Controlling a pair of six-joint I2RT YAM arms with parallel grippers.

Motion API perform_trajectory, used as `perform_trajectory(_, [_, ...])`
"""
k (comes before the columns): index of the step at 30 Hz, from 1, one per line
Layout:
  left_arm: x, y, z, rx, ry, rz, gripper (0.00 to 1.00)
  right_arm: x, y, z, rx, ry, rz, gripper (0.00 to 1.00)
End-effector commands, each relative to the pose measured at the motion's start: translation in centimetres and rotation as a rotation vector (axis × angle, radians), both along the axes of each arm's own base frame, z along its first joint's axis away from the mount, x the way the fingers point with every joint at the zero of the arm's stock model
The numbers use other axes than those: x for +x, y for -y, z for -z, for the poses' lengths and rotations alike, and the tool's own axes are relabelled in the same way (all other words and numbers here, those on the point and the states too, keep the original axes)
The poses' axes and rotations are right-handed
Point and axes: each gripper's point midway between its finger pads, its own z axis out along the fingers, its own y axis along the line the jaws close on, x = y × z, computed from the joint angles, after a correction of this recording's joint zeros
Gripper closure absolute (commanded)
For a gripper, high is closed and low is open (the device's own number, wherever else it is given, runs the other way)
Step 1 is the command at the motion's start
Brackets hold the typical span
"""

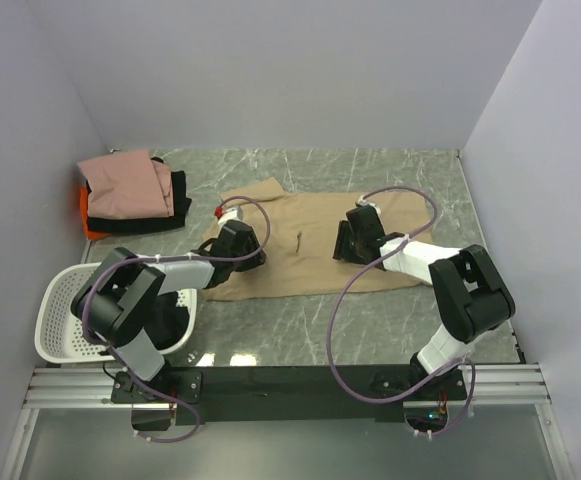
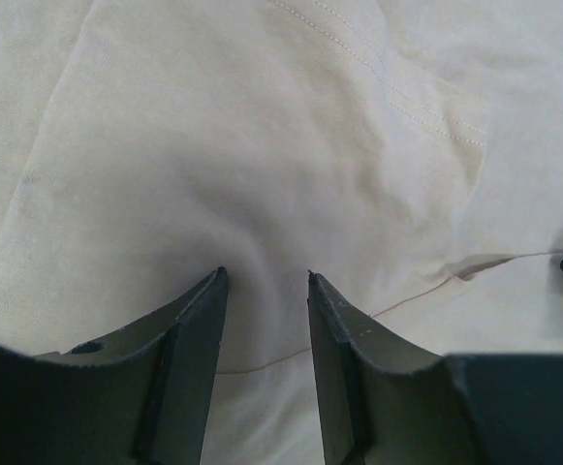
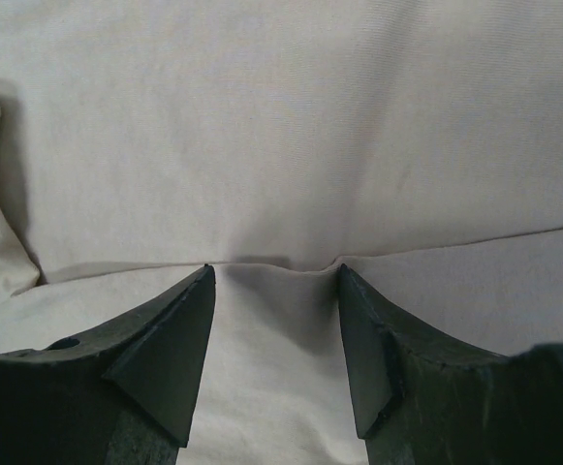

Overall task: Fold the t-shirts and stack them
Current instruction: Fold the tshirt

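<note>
I will next close my left gripper on the far corner of the tan-beige t-shirt [image 1: 227, 195], on the side that is toward the folded dusty pink shirt.
A tan-beige t-shirt [image 1: 305, 250] lies spread on the table's middle, partly folded. My left gripper [image 1: 242, 246] rests on its left part and my right gripper [image 1: 354, 240] on its right part. In the left wrist view the tan cloth [image 2: 262, 145] fills the frame; the left gripper [image 2: 266, 279] is open, tips down on the cloth, a seam line running between them. In the right wrist view the right gripper [image 3: 275, 269] is open, its tips at a fold edge of the tan cloth [image 3: 281, 126], which puckers slightly between them. A folded dusty pink shirt [image 1: 125, 185] lies on black [image 1: 178, 198] and orange [image 1: 90, 222] shirts at the back left.
A white perforated basket [image 1: 58, 318] stands at the near left beside the left arm's base. Grey walls close in the table on the left, back and right. Purple cables loop over both arms.
</note>
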Motion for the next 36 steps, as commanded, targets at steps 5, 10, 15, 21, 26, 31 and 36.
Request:
perform_trajectory(5, [-4.9, -3.3, 5.0, 0.123, -0.169, -0.011, 0.53, -5.9, 0.8, 3.4, -0.029, -0.210, 0.030, 0.39])
perform_trajectory(10, [-5.7, -3.9, 5.2, 0.132, -0.179, -0.017, 0.53, -6.9, 1.1, 3.6, -0.023, -0.241, 0.063, 0.39])
perform_trajectory(15, [-6.0, -4.3, 4.7, 0.136, -0.169, -0.021, 0.54, -7.7, 1.7, 3.1, -0.028, -0.241, 0.089, 0.39])
perform_trajectory(21, [-6.6, -4.7, 4.5, 0.126, -0.165, -0.023, 0.53, -8.2, 1.9, 2.4, -0.023, -0.238, 0.101, 0.38])
perform_trajectory(26, [-7.6, -4.8, 4.5, 0.109, -0.170, -0.022, 0.54, -8.6, 2.2, 2.5, -0.025, -0.246, 0.111, 0.38])
perform_trajectory(31, [-8.6, -4.4, 4.0, 0.083, -0.162, -0.009, 0.53, -9.4, 2.5, 2.8, -0.024, -0.256, 0.117, 0.38])
perform_trajectory(36, [-9.5, -3.3, 3.2, 0.067, -0.148, 0.024, 0.53, -9.9, 2.5, 2.5, -0.013, -0.251, 0.115, 0.38])
